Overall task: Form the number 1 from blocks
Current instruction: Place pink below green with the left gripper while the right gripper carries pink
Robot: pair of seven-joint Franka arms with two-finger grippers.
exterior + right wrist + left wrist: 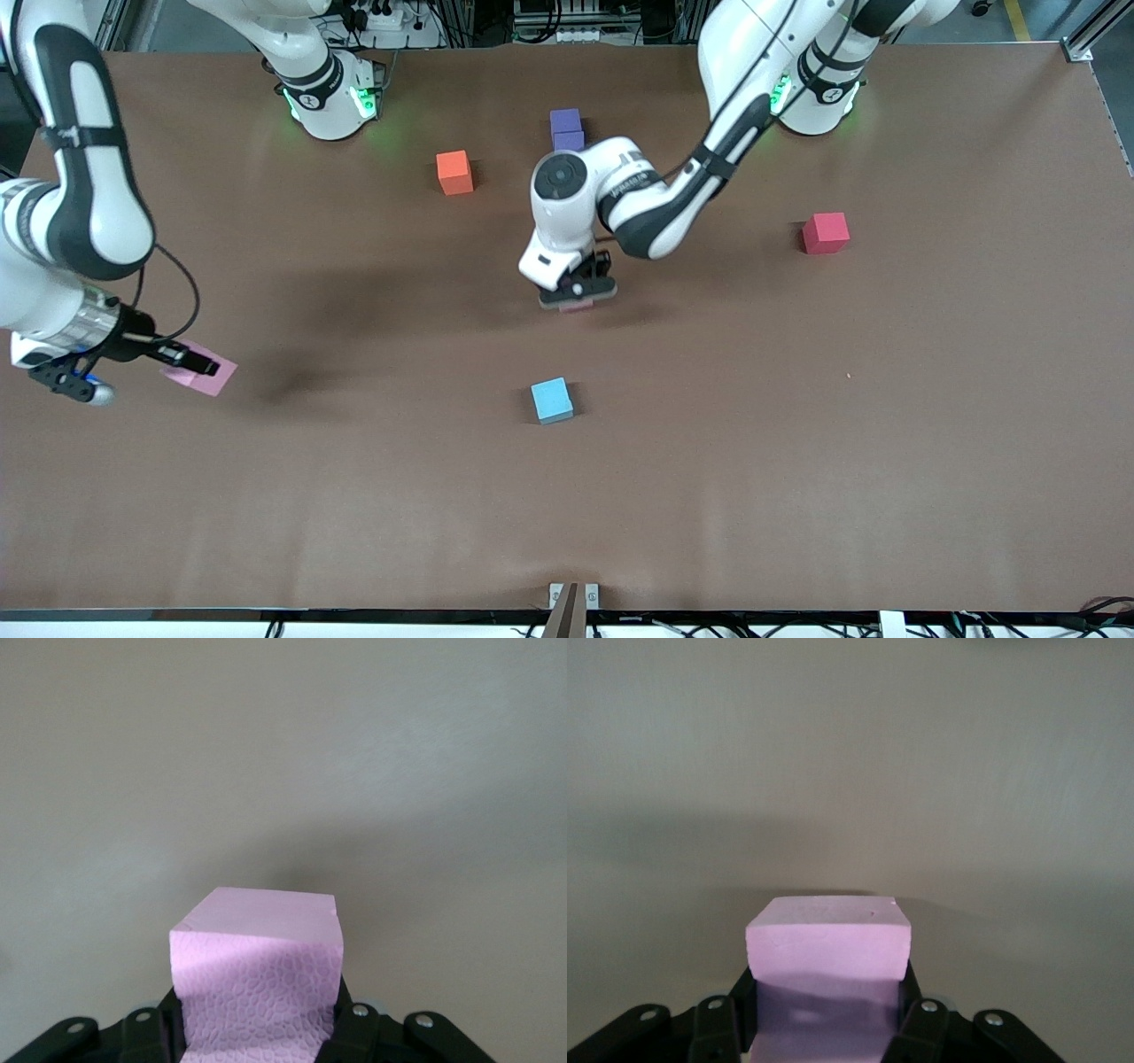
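I will release the pink block from my left gripper in line with the purple blocks (568, 207), on their side that faces the light-blue block.
My left gripper (577, 296) reaches down at the table's middle, its fingers pressed on both sides of a pink block (577, 307) that sits on or just above the tabletop. The left wrist view shows that block (828, 939) filling the left gripper (827, 997). My right gripper (197, 364) hangs over the right arm's end of the table, shut on a second pink block (211, 377), tilted. In the right wrist view this block (257, 966) is clamped in the right gripper (257, 1014). Two purple blocks (566, 129) touch in a short line near the bases.
An orange block (454, 172) lies beside the purple pair, toward the right arm's end. A red block (826, 233) sits toward the left arm's end. A light-blue block (552, 400) lies nearer the front camera than the left gripper's pink block.
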